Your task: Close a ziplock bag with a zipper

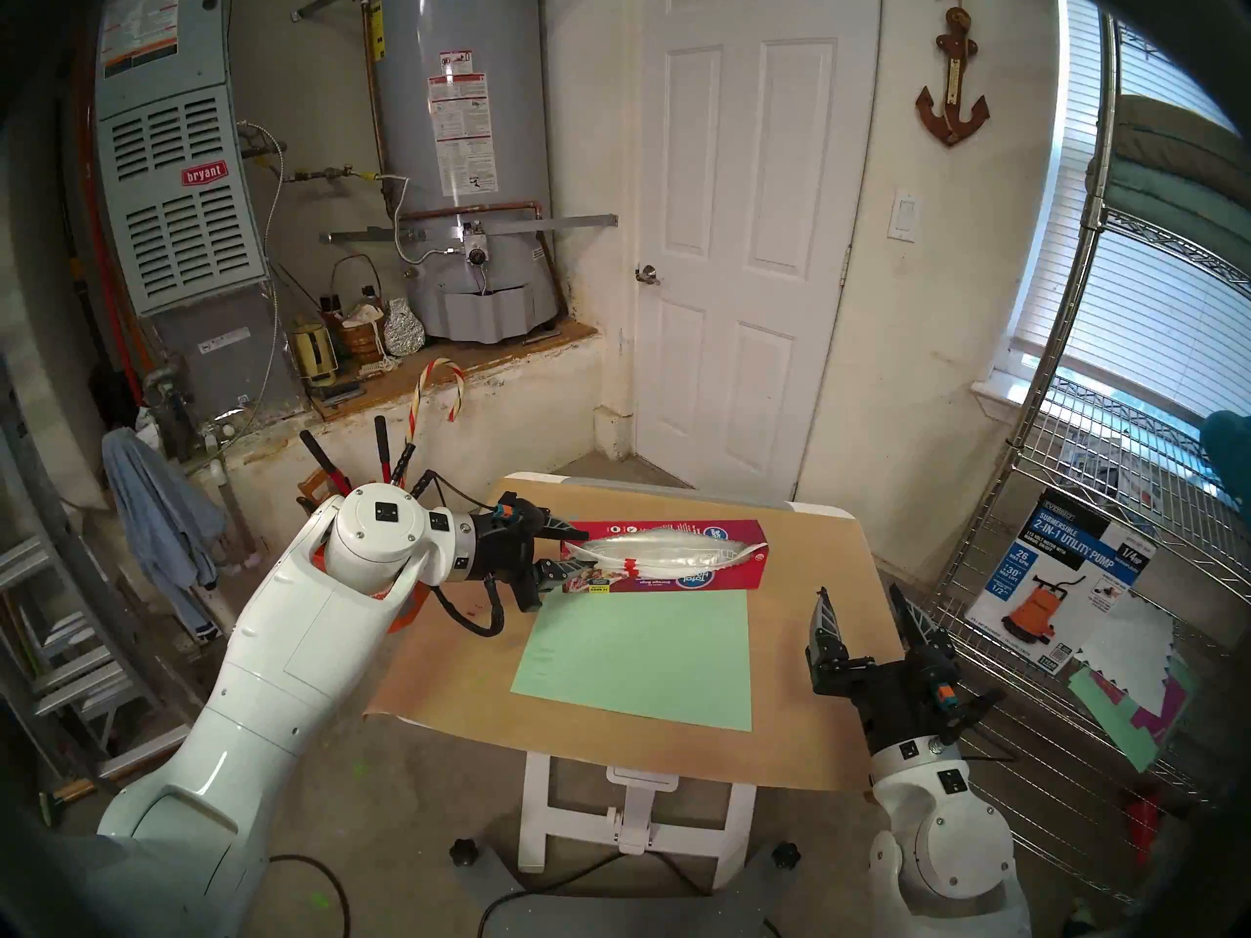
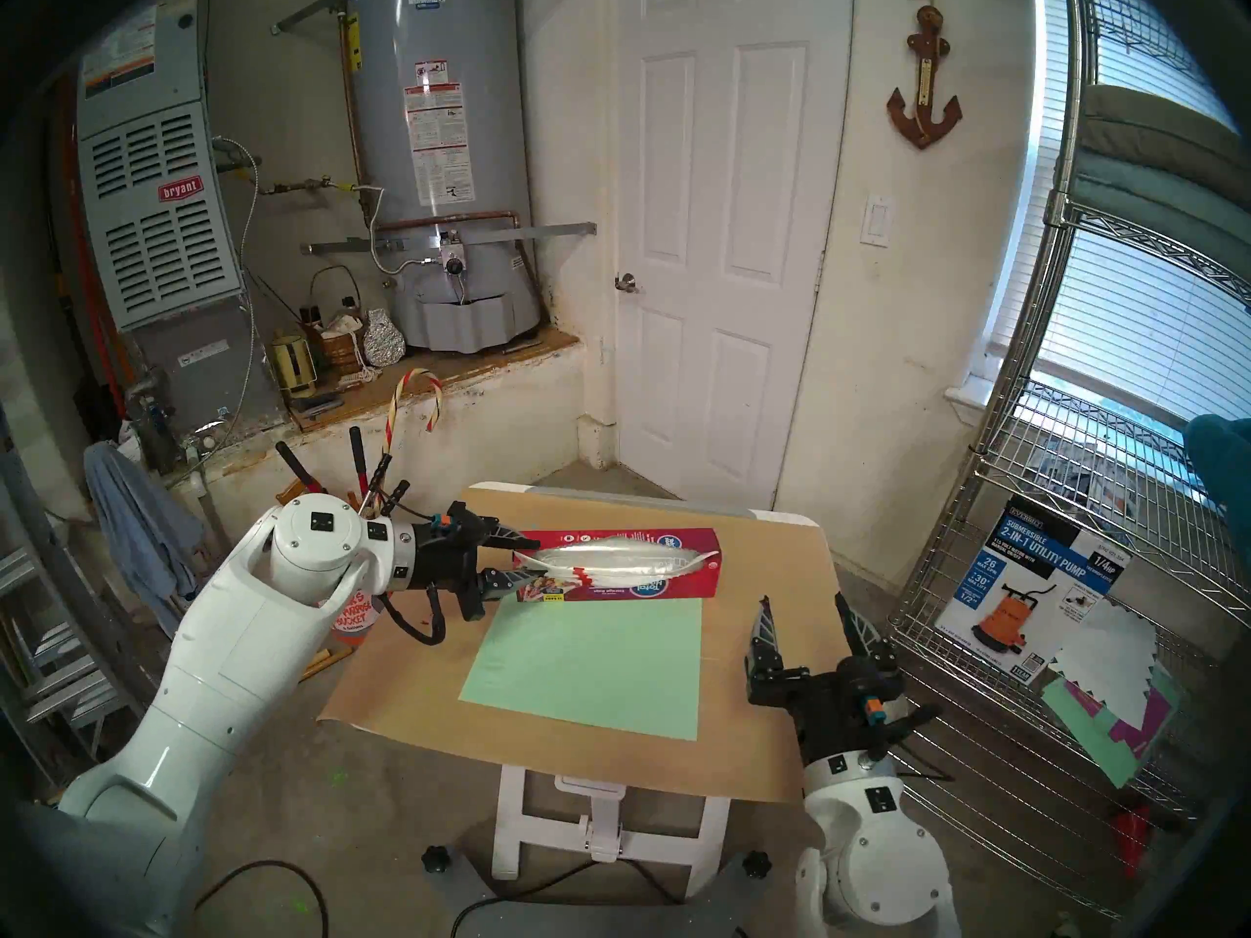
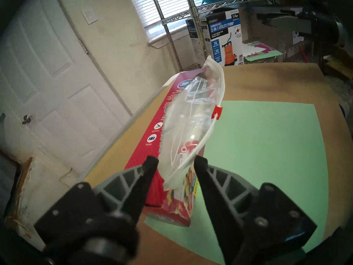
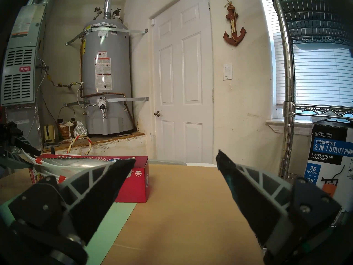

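Observation:
Since my left gripper is straddling the bag's whole end, it should open, back away and pinch the zipper's end (image 3: 181,170) before my right gripper moves the slider.
The clear ziplock bag (image 1: 663,552) (image 2: 623,556) (image 3: 191,115) (image 4: 76,164) lies lengthwise on top of a red box (image 1: 704,578) (image 3: 152,144). Its white zipper (image 3: 205,136) runs along the near long edge, with a small red slider (image 3: 217,110) (image 1: 631,566) partway along. The edges of the bag's mouth lie together between the slider and the left end. My left gripper (image 1: 583,549) (image 2: 531,559) (image 3: 175,161) straddles the bag's left end, jaws partly narrowed, with a gap still showing beside each fingertip. My right gripper (image 1: 860,595) (image 2: 802,601) (image 4: 176,155) hovers open and empty over the table's right side.
The box stands at the back of a brown-covered table (image 1: 812,564), behind a pale green sheet (image 1: 643,652). A wire shelf (image 1: 1083,510) with a pump carton stands close to the right arm. Tool handles in a bucket rise behind the left wrist.

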`<action>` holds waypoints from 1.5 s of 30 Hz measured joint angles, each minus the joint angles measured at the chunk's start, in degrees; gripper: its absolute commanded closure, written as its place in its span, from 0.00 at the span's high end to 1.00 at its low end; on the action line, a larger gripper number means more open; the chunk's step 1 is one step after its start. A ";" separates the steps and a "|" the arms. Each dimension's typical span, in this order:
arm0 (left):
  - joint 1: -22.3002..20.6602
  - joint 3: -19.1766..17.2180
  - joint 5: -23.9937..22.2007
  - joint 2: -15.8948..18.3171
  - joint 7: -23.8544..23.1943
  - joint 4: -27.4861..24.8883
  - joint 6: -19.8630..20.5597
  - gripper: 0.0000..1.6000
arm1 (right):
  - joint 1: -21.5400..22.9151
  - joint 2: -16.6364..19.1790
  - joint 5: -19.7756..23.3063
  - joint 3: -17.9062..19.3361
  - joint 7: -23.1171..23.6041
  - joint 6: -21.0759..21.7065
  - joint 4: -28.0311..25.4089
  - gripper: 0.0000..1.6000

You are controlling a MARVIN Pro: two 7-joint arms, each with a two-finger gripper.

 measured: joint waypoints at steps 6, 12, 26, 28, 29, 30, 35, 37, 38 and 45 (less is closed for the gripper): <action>-3.36 0.63 0.80 -1.28 -4.38 3.94 -1.28 0.64 | -0.01 0.00 0.00 0.00 0.00 0.00 -0.05 1.00; -6.41 1.18 0.13 -1.82 -8.47 6.94 -2.60 0.69 | -0.01 0.00 0.00 0.00 0.00 0.00 -0.11 1.00; -6.73 -1.81 -2.80 0.18 -13.86 5.27 -3.72 0.85 | -0.04 0.00 0.00 0.00 0.00 0.01 -0.23 1.00; -6.39 -1.93 -2.93 0.29 -14.10 5.18 -3.75 0.83 | -0.04 0.00 -0.01 0.00 0.00 0.01 -0.25 1.00; -6.27 -1.93 -2.94 0.31 -14.17 5.18 -3.77 0.83 | -0.04 0.00 -0.01 0.00 0.00 0.01 -0.26 1.00; -6.08 -1.93 -2.95 0.31 -14.30 5.19 -3.82 0.83 | -0.04 0.00 -0.02 0.00 0.00 0.01 -0.27 1.00; -5.92 -1.79 -2.92 0.13 -14.59 5.81 -4.07 0.84 | -0.05 0.00 -0.02 0.00 0.00 0.01 -0.29 1.00; -6.05 -1.63 -2.86 -0.10 -14.67 6.34 -4.21 0.83 | -0.05 0.00 -0.02 0.00 0.00 0.02 -0.29 1.00; -6.15 -1.55 -2.82 -0.24 -14.70 6.69 -4.30 0.80 | -0.05 0.00 -0.02 0.00 0.00 0.02 -0.29 1.00; -6.98 -1.01 -2.58 -1.13 -14.72 9.30 -4.94 0.63 | -0.05 -0.01 -0.02 0.00 0.00 0.02 -0.30 1.00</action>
